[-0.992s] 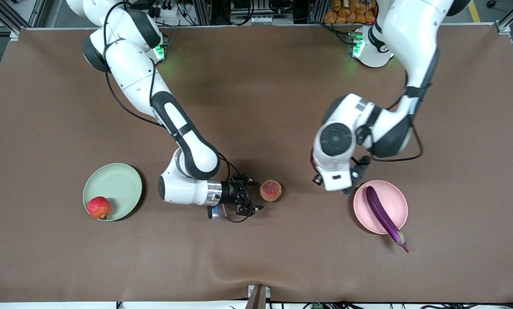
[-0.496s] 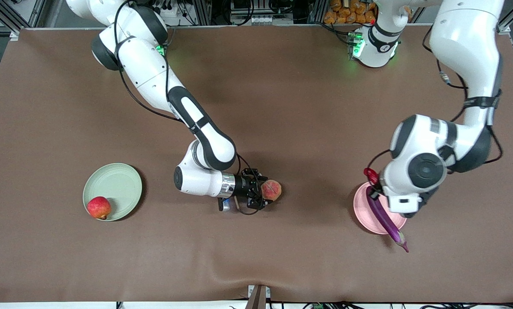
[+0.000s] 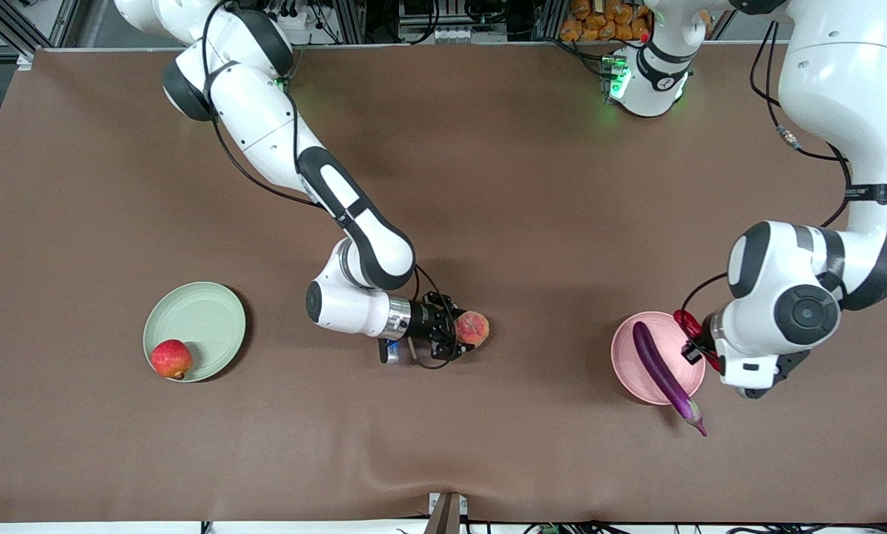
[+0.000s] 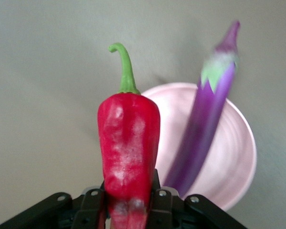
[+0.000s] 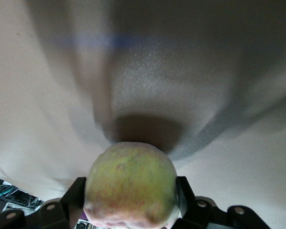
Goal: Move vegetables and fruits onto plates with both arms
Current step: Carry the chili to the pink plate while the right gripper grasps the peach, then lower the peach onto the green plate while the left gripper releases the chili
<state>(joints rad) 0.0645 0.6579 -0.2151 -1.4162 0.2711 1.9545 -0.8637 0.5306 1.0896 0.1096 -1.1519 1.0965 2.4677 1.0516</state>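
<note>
I need to use my left gripper to set the red chili pepper, now held above the plate's rim, down on the pink plate (image 3: 678, 364) (image 4: 174, 126), beside the purple eggplant.
My right gripper (image 3: 460, 330) is shut on the orange-pink peach (image 3: 474, 328), low over the middle of the table; in the right wrist view the peach (image 5: 130, 183) fills the space between the black fingers (image 5: 75, 196). My left gripper (image 3: 692, 341) is shut on the red chili pepper (image 3: 686, 323) above the rim of the pink plate (image 3: 625, 360). In the left wrist view the chili (image 4: 128, 138) points stem outward over the pink plate (image 4: 233, 162). The purple eggplant (image 3: 660, 369) lies on that plate, stem end overhanging its rim. The red pomegranate (image 3: 170, 358) sits on the pale green plate (image 3: 202, 315).
The brown table cover (image 3: 443, 185) has a raised fold near its front edge. Both arms' elbows hang high over the table. The green plate lies toward the right arm's end, the pink plate toward the left arm's end.
My left arm has swung with the chili from beside the pink plate to over its rim at the left arm's end. My right gripper has moved onto the peach and shut on it.
</note>
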